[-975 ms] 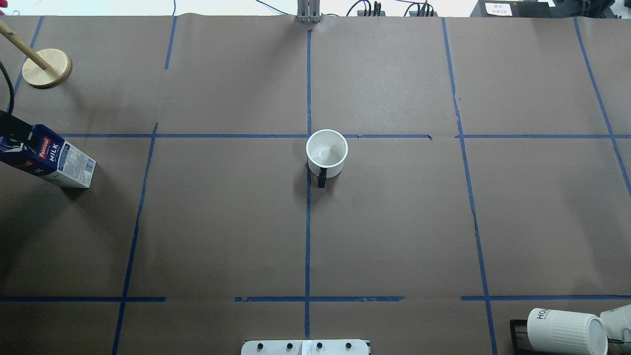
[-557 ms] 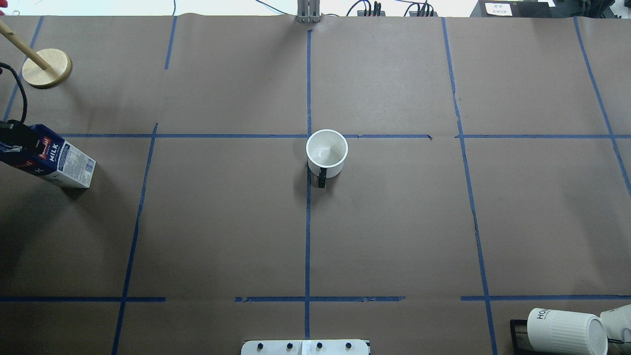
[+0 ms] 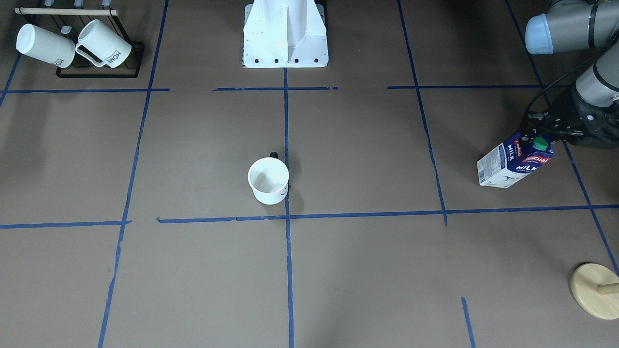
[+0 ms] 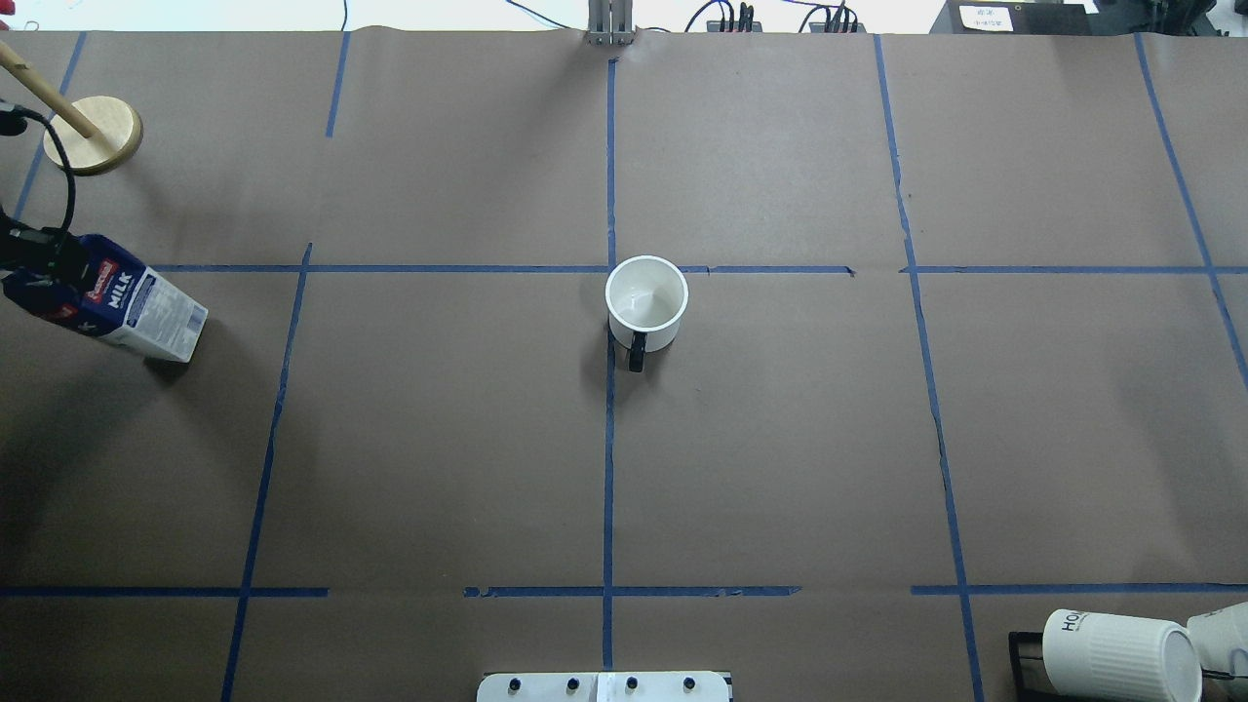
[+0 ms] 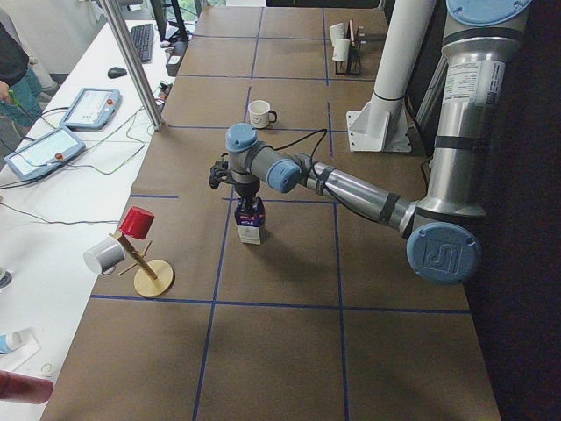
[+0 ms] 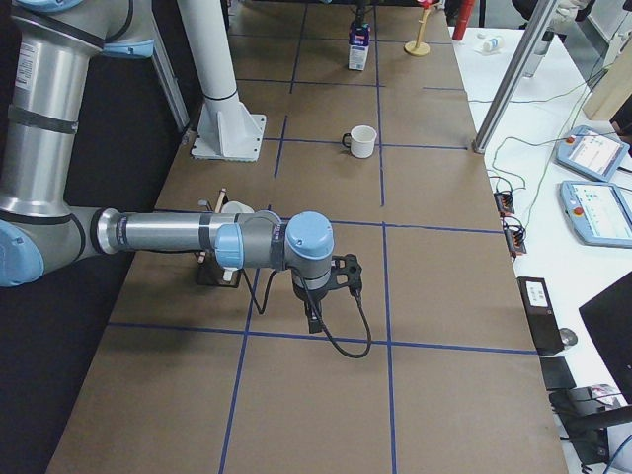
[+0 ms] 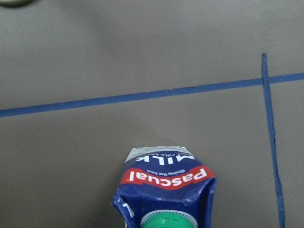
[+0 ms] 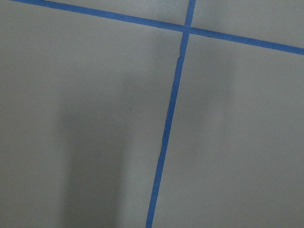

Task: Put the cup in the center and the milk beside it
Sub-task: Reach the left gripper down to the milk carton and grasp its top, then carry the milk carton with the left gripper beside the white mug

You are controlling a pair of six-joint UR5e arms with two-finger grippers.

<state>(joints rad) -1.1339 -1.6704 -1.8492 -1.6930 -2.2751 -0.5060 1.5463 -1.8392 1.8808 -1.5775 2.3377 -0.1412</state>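
Note:
Next, my left gripper lets go of the milk on the paper just across the blue tape from the cup (image 3: 309, 191).
The cup (image 4: 645, 297) stands upright just right of the center (image 4: 610, 268), the crossing of blue tape lines, with its black handle toward the robot. It also shows in the front view (image 3: 268, 180). The milk (image 4: 127, 307) is far out on the robot's left side, upright, and also shows in the front view (image 3: 515, 162) and in the left wrist view (image 7: 166, 190). My left gripper (image 3: 546, 131) is shut on the milk's top, by the green cap. My right gripper (image 6: 346, 272) hovers over bare paper and shows only in the exterior right view, so I cannot tell its state.
A wooden mug stand (image 4: 93, 135) is at the far left, beyond the milk. A black rack with ribbed "HOME" mugs (image 3: 72, 46) sits near the robot's right side. The white robot base (image 3: 285, 34) is at the near middle edge.
The milk and my left gripper have shifted a little to the right and away from the robot in the overhead view. The cup has not moved.

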